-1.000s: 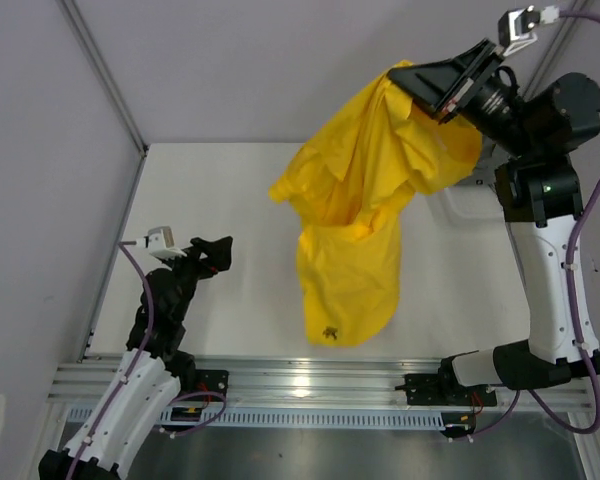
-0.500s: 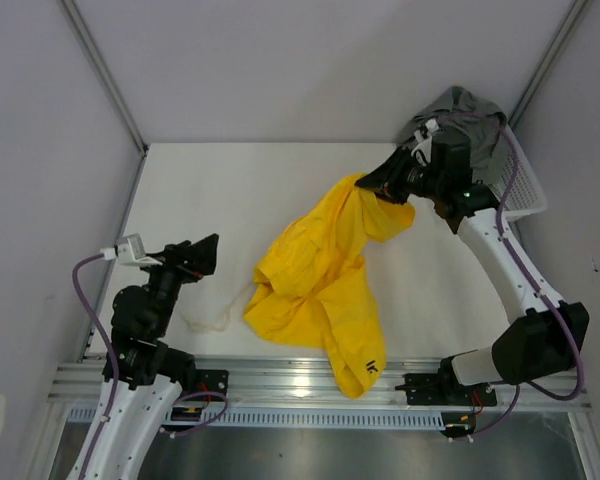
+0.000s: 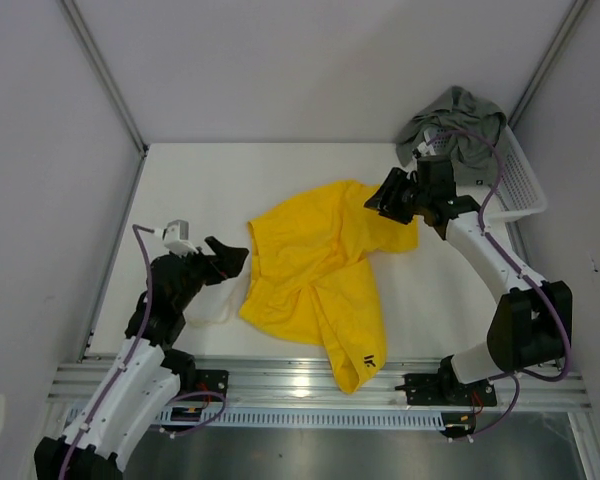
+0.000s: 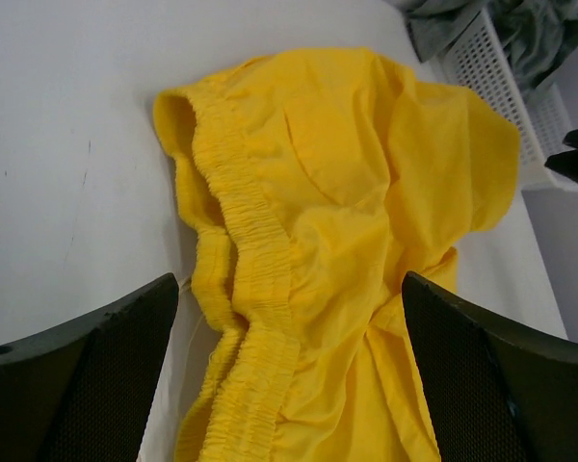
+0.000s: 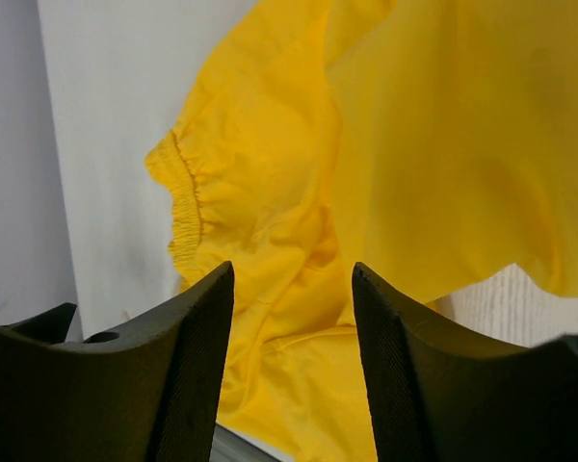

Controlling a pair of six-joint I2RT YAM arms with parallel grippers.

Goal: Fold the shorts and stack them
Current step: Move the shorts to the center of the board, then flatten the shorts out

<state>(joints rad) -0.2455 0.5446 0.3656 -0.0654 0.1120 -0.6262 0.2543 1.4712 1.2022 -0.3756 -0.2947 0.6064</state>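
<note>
Next, I close my left gripper on the near end of the yellow shorts' waistband (image 3: 246, 313), at the corner nearest the table's front edge.
The yellow shorts (image 3: 315, 280) lie crumpled in the middle of the table, one leg with a small dark logo (image 3: 370, 364) reaching the near edge. My left gripper (image 3: 236, 260) stands open just left of their elastic waistband (image 4: 255, 260), fingers (image 4: 87, 385) wide apart around nothing. My right gripper (image 3: 384, 196) hangs over the far right edge of the yellow cloth (image 5: 424, 144), open, with nothing between its fingers (image 5: 154, 375). The grey-green shorts (image 3: 458, 118) lie heaped in the basket.
The white mesh basket (image 3: 520, 185) stands at the far right corner, also seen in the left wrist view as the basket (image 4: 486, 72). A white drawstring (image 3: 215, 315) trails on the table left of the yellow shorts. Walls close in the table on three sides.
My right arm came down from high up with the yellow shorts, laid them on the table and let go. My left gripper moved right, up to the waistband.
</note>
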